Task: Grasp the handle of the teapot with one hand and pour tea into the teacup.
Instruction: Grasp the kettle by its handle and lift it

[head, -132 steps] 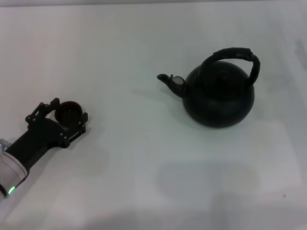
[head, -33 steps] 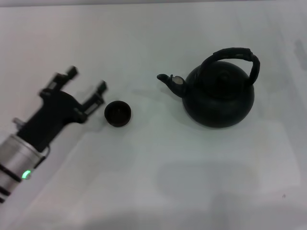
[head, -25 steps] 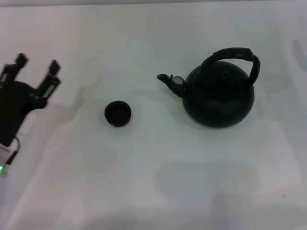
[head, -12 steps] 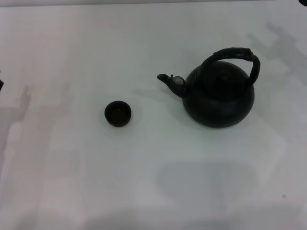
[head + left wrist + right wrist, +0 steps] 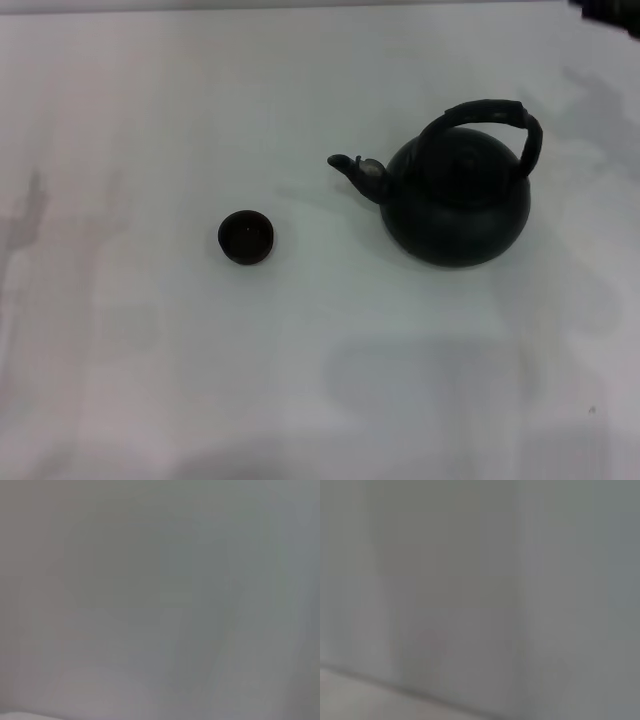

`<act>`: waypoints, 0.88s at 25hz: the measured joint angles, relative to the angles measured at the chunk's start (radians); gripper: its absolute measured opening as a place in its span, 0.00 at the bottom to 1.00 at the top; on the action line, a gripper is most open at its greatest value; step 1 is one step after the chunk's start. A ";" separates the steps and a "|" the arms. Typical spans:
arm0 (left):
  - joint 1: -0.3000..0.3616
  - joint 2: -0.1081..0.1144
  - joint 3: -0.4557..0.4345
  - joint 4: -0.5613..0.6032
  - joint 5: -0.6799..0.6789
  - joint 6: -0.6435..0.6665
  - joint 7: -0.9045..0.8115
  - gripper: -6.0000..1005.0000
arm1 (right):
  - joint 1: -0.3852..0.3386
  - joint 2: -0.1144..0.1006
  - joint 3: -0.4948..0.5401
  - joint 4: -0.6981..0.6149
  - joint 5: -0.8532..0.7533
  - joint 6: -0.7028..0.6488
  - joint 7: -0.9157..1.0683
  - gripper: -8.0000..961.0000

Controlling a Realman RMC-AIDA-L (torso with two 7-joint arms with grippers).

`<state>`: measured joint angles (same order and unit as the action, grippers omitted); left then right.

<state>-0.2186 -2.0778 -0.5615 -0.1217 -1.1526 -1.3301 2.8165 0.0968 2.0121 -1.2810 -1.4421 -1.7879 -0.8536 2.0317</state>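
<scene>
The teapot's spout needs to tip toward the teacup. So my right gripper will grip the back side of the teapot's handle (image 5: 534, 134), opposite the spout.
The matte-black teapot (image 5: 456, 200) stands upright on the white table, right of centre in the head view. Its short spout (image 5: 356, 170) points left, and its thick ribbed handle (image 5: 492, 116) arches over the lid. The tiny dark teacup (image 5: 245, 237) sits by itself to the left of the spout, about a cup's width from it. Nothing touches either one. A dark piece of my right arm or gripper (image 5: 612, 8) pokes in at the far right corner, well beyond the teapot. My left gripper is out of view. Both wrist views show only blank pale surface.
The white tabletop (image 5: 320, 380) stretches all around the two objects. Faint arm shadows lie on it at the left edge (image 5: 30, 210) and to the right of the teapot (image 5: 590, 110).
My left gripper let go of the teacup and pulled back to the left, out of the head view. A dark part of my right arm has come in at the far right corner.
</scene>
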 joint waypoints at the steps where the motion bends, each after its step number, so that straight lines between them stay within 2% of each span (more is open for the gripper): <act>1: -0.003 0.001 0.000 0.000 -0.011 0.002 0.000 0.82 | -0.016 0.001 0.000 -0.038 -0.041 -0.024 0.043 0.86; 5: -0.022 0.002 0.000 0.001 -0.022 0.007 0.000 0.82 | -0.089 0.008 0.005 -0.166 -0.152 -0.109 0.169 0.86; 9: -0.047 0.002 0.000 0.012 -0.022 0.018 0.001 0.82 | -0.136 0.012 0.027 -0.219 -0.162 -0.187 0.211 0.86; 16: -0.085 0.002 0.000 0.023 -0.022 0.042 0.003 0.82 | -0.180 0.016 0.035 -0.181 -0.132 -0.274 0.225 0.86; 22: -0.109 0.005 -0.010 0.025 -0.023 0.056 0.005 0.82 | -0.178 0.016 0.020 -0.085 -0.074 -0.310 0.226 0.85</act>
<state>-0.3279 -2.0727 -0.5712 -0.0962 -1.1751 -1.2745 2.8215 -0.0811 2.0280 -1.2611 -1.5274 -1.8619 -1.1639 2.2573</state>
